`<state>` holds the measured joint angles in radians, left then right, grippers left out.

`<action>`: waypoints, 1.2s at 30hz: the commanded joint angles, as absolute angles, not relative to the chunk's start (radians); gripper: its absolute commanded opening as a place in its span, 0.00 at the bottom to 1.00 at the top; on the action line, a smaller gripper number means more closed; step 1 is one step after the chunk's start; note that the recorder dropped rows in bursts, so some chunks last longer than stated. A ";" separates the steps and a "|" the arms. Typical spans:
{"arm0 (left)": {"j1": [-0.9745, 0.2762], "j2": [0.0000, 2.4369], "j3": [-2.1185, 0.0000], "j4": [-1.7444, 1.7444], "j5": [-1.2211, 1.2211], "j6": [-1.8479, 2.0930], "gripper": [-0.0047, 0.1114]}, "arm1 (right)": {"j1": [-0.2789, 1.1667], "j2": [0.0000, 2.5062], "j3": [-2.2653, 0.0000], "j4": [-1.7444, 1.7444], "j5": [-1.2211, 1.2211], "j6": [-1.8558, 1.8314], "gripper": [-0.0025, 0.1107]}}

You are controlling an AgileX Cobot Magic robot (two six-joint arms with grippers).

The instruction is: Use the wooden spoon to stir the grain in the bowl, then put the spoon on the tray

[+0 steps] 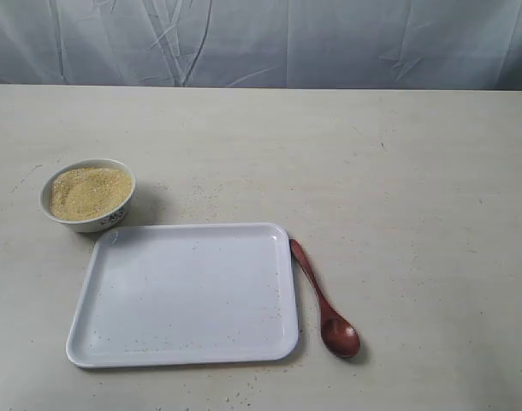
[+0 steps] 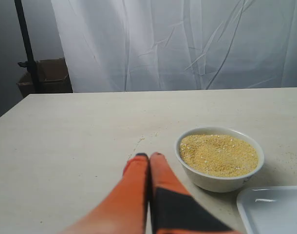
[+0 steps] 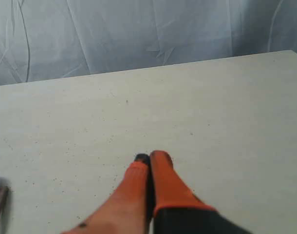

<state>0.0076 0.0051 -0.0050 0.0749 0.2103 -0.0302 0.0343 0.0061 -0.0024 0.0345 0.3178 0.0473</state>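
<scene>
The robot's right gripper should close on the middle of the handle (image 1: 310, 274) of the wooden spoon, between the spoon's scoop and its end beside the tray's far corner.
A small white bowl (image 1: 88, 195) with a dark blue pattern holds yellowish-tan grain (image 1: 88, 192) at the table's left. Just in front of it lies the large white tray (image 1: 186, 293). The dark reddish-brown wooden spoon (image 1: 324, 300) rests on the table beside the tray's right edge, scoop toward the front. No arm shows in the exterior view. In the left wrist view the bowl (image 2: 219, 158), its grain (image 2: 218, 154) and a tray corner (image 2: 272, 210) appear; my left gripper (image 2: 149, 156) is shut and empty beside the bowl. My right gripper (image 3: 150, 158) is shut and empty over bare table.
Scattered grains speckle the tray and the table around it. A pale curtain (image 1: 261, 43) hangs behind the table's far edge. A dark stand pole (image 2: 27, 46) and a cardboard box (image 2: 46, 77) stand beyond the table's corner in the left wrist view.
</scene>
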 commanded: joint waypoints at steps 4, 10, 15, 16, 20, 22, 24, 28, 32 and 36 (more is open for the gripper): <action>0.008 0.000 0.000 0.071 0.206 -0.033 0.04 | 0.032 0.000 0.000 0.035 0.303 0.045 0.02; 0.008 0.000 0.000 0.071 0.206 -0.033 0.04 | 0.032 0.000 0.000 0.027 0.147 0.045 0.02; 0.008 0.000 0.000 0.071 0.206 -0.033 0.04 | 0.032 0.000 0.000 0.027 -0.112 0.045 0.02; 0.008 0.000 0.000 0.071 0.206 -0.033 0.04 | 0.032 0.000 0.000 0.031 -0.145 0.045 0.02; 0.008 0.000 0.000 0.071 0.206 -0.033 0.04 | 0.032 0.000 0.000 0.031 -0.281 0.045 0.02; 0.008 0.000 0.000 0.071 0.206 -0.033 0.04 | 0.032 0.000 0.000 0.031 -0.347 0.045 0.02; 0.008 0.000 0.000 0.071 0.206 -0.033 0.04 | 0.032 0.000 0.000 0.031 -0.393 0.040 0.02; 0.008 0.000 0.000 0.071 0.206 -0.033 0.04 | 0.032 0.000 0.000 0.034 -0.387 0.010 0.02; 0.008 0.000 0.000 0.071 0.206 -0.033 0.04 | 0.032 0.048 -0.130 0.025 -0.038 0.000 0.01; 0.008 0.000 0.000 0.071 0.206 -0.033 0.04 | 0.032 0.213 -0.331 0.020 0.342 -0.006 0.01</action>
